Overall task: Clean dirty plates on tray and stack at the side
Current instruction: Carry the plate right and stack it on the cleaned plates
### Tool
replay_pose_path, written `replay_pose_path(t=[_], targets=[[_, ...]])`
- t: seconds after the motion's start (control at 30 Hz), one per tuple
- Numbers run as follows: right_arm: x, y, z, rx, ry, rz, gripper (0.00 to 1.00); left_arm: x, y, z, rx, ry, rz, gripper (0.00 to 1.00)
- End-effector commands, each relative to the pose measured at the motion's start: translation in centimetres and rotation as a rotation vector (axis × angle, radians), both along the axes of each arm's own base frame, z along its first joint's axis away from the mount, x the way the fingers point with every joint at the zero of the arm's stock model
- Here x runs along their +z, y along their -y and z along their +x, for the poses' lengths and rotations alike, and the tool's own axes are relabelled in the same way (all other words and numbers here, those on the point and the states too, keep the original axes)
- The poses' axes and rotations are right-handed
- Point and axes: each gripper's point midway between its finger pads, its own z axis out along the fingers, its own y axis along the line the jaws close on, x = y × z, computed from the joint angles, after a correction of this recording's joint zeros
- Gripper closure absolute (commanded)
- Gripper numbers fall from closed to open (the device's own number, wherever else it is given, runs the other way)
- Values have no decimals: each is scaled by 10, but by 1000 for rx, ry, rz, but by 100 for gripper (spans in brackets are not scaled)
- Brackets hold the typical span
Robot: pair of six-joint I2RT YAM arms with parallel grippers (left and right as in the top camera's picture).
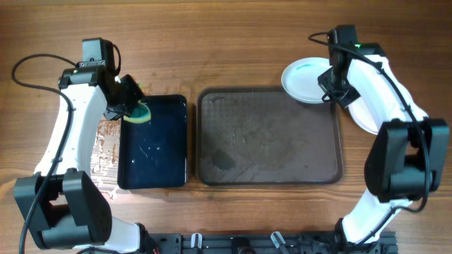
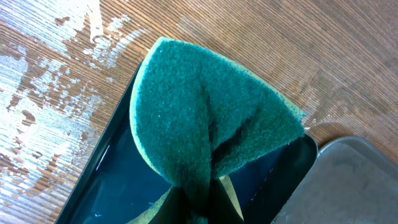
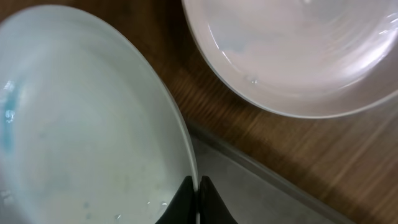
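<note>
My right gripper should set the white plate with the blue smear, now over the tray's far corner, down on top of the second white plate (image 1: 382, 106) (image 3: 305, 12) and let go of it there.
My right gripper (image 1: 330, 90) is shut on the rim of a white plate (image 1: 306, 80) with a blue smear, held over the far right corner of the large grey-brown tray (image 1: 268, 137). In the right wrist view the jaws (image 3: 198, 193) pinch the plate's edge (image 3: 93, 124). A second white plate (image 1: 365, 116) lies on the wood to the right of the tray, partly under my arm; it also shows in the right wrist view (image 3: 298, 50). My left gripper (image 1: 133, 106) is shut on a folded green sponge (image 2: 205, 118).
A smaller glossy black tray (image 1: 154, 144), empty but for a few drops, lies left of the large tray; the sponge hangs over its far left corner. Wet, worn patches mark the wood (image 1: 106, 141) left of it.
</note>
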Motion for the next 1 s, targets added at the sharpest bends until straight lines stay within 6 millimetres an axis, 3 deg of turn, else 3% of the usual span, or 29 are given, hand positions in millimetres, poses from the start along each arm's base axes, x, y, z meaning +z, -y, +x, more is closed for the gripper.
replay_pose_path(t=[0.0, 0.07, 0.23, 0.5, 0.67, 0.83, 0.97], targets=[[62, -1, -3, -12, 157, -64, 96, 6, 2, 8, -17, 24, -4, 96], [72, 0, -11, -64, 174, -49, 96, 6, 3, 8, -19, 24, -10, 96], [64, 9, -36, -199, 109, -49, 96, 6, 4, 9, -21, 28, -13, 96], [33, 25, -68, -355, 14, -29, 96, 6, 4, 9, -28, 28, -11, 96], [5, 52, -94, -484, -55, 11, 96, 6, 4, 9, -28, 29, -11, 96], [-3, 78, -108, -631, -71, 75, 96, 6, 4, 9, -28, 30, -11, 96], [-25, 88, -122, -705, -84, 155, 96, 6, 4, 10, -28, 33, -11, 96]])
